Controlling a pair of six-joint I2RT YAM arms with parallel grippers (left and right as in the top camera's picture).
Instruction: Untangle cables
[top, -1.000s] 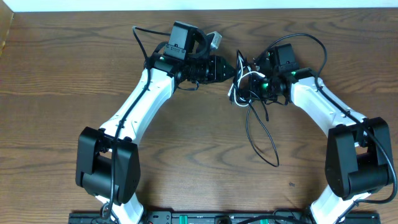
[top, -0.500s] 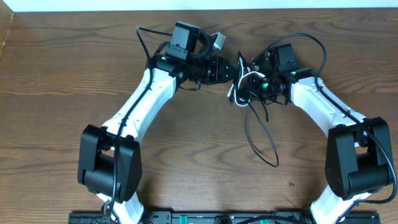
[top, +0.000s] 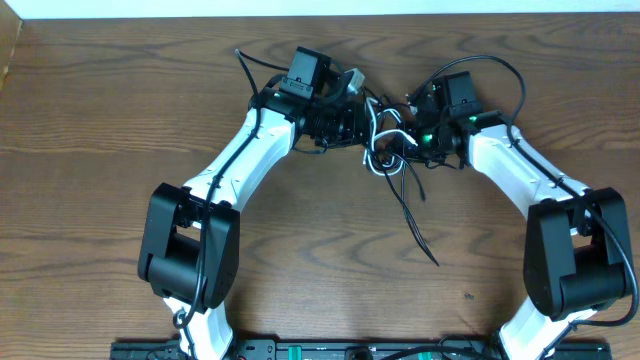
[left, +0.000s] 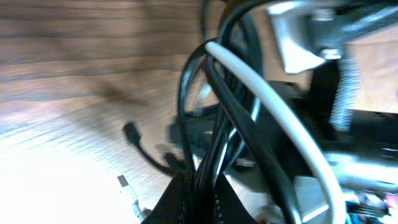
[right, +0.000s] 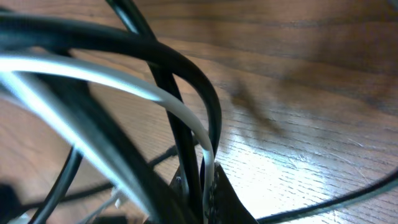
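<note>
I see my right gripper pinching the white cord together with a black cord, so next I open it, back off and take the bundle (top: 373, 122) close to my left gripper's fingers.
The cables (top: 392, 150) form a tangle of thin black cords with one white cord, held off the wooden table between the two grippers at the far middle. A black loop trails down to the right (top: 418, 225). My left gripper (top: 362, 122) is shut on black cords of the bundle; in the left wrist view they run up from its jaws (left: 200, 194), with the white cord (left: 273, 112) crossing beside them. My right gripper (top: 408, 140) is shut on a black cord and the white cord (right: 202, 146), which pass between its jaws (right: 203, 198).
The wooden table (top: 300, 260) fills the view. A small black plug (left: 130, 132) and a white plug (left: 126, 185) hang from the bundle beside the left gripper's jaws. The arms' own thicker black wires (top: 500, 65) arch over the right wrist.
My left gripper has moved right, close to the right gripper, and closed on the tangle. The cables' trailing loop has drawn up and narrowed.
</note>
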